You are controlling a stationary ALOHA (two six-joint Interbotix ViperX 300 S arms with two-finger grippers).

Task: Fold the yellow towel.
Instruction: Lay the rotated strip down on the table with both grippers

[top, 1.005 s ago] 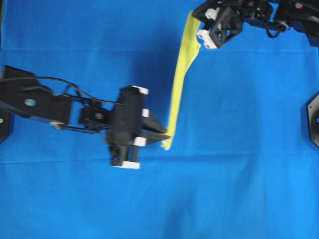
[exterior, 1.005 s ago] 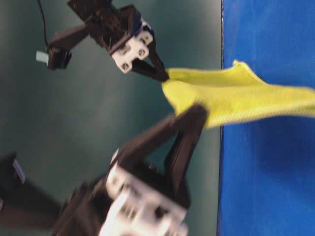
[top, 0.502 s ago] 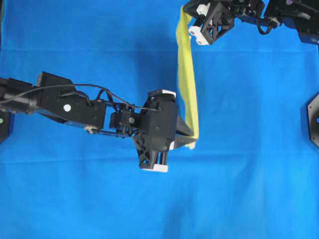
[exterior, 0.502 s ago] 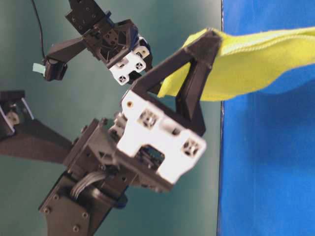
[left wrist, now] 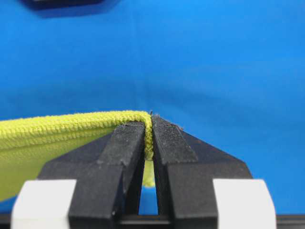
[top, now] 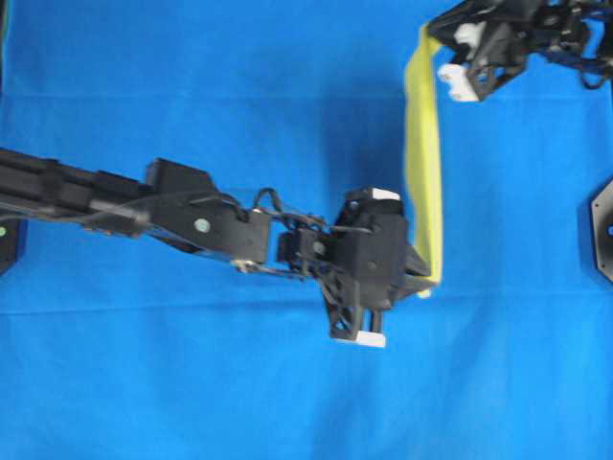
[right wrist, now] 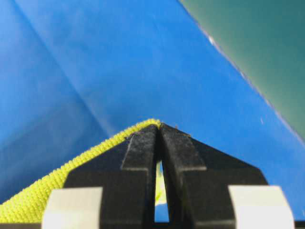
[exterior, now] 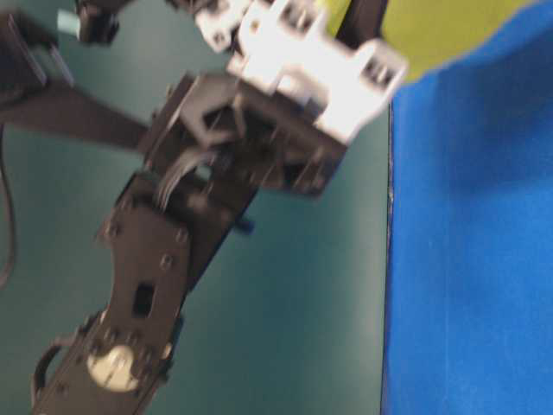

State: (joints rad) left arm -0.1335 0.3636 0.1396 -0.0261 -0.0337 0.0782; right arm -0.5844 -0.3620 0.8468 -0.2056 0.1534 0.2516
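I will let go of the yellow towel's near corner with my left gripper on the blue cloth (top: 324, 292) under this gripper's dark body.
The yellow towel (top: 422, 163) hangs stretched as a narrow band above the blue cloth, running from the far right corner toward the middle. My left gripper (top: 428, 284) is shut on its near corner; in the left wrist view the hem (left wrist: 57, 125) bends over one pad and is pinched between the fingertips of that gripper (left wrist: 148, 123). My right gripper (top: 431, 40) is shut on the far corner, and the right wrist view shows this gripper (right wrist: 158, 127) with the hem (right wrist: 47, 196) trailing off to the left. At table level only a patch of towel (exterior: 449, 24) shows at the top edge.
The blue table cloth (top: 192, 383) covers part of the work surface. A dark arm base (top: 603, 230) sits at the right edge and another (top: 8, 244) at the left edge. My left arm (exterior: 173, 259) fills the table-level view, in front of a green surface (exterior: 302, 328).
Both grippers have carried the towel to the right, still holding its corners. The left arm has stretched further across the table. At table level the left gripper has moved sideways to the top edge of the view.
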